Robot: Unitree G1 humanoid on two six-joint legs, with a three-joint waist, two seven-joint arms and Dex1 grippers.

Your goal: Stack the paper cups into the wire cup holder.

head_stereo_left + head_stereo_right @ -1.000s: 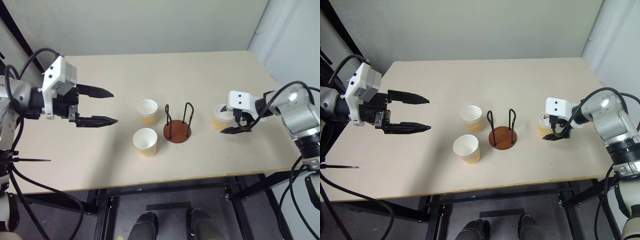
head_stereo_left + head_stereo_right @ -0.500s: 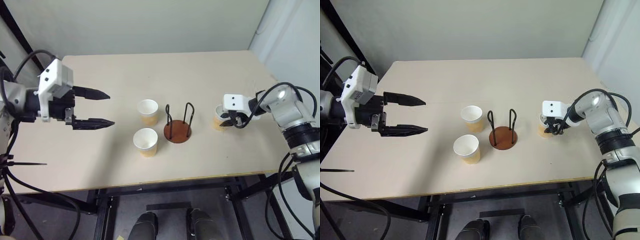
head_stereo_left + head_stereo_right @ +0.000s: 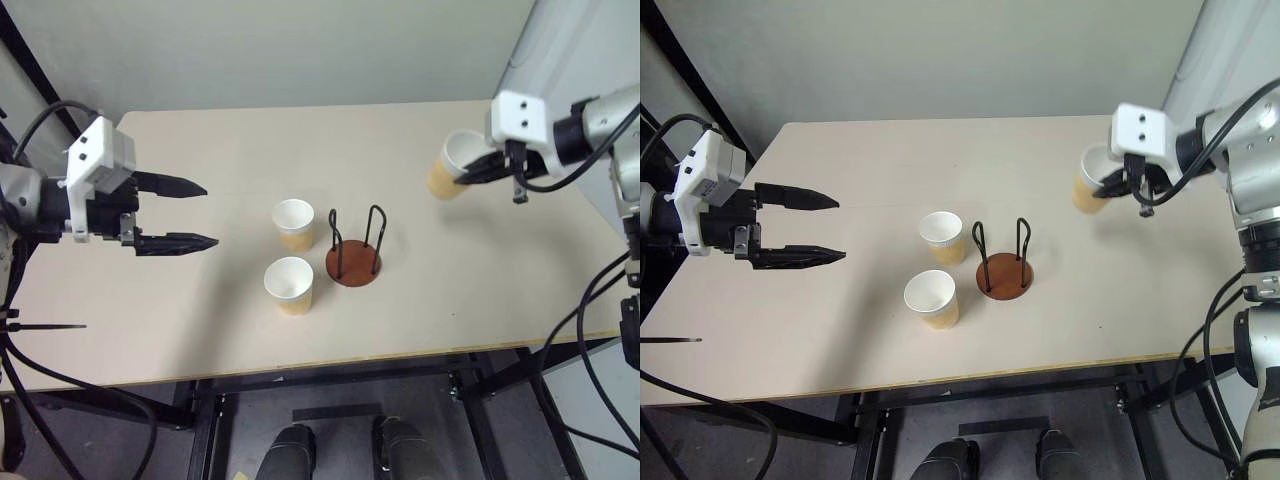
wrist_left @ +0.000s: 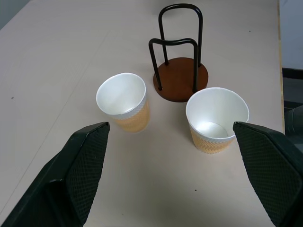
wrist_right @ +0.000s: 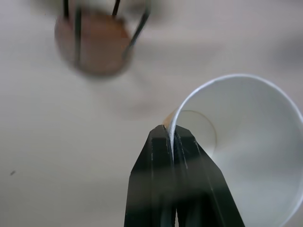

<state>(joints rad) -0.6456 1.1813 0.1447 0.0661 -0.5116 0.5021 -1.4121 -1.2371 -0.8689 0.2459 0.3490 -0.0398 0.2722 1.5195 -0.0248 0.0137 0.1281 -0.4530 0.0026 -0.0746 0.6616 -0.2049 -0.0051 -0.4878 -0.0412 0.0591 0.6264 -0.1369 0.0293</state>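
Next, my right gripper releases the paper cup on the reddish-brown disc (image 3: 356, 263) (image 5: 94, 43) between the two dark wire loops.
Two paper cups (image 3: 294, 222) (image 3: 289, 284) stand upright on the table just left of the wire cup holder (image 3: 354, 262), a reddish-brown disc with two dark wire loops and nothing in it. A third paper cup (image 3: 450, 166) hangs tilted in the air over the table's far right. My right gripper (image 3: 481, 169) is shut on its rim; in the right wrist view the fingers (image 5: 158, 156) pinch the white rim (image 5: 227, 80), one inside and one outside. My left gripper (image 3: 208, 213) stands open above the table's left side, pointing at the two cups, apart from them.
The beige table (image 3: 470, 290) ends in a front edge near me and a right edge under the right arm. A pale wall runs along the back. Black cables hang from both arms at the table's sides.
My right gripper closed on the rim of the right cup and lifted it off the table, up and away from the holder. The left gripper stayed open and about where it was.
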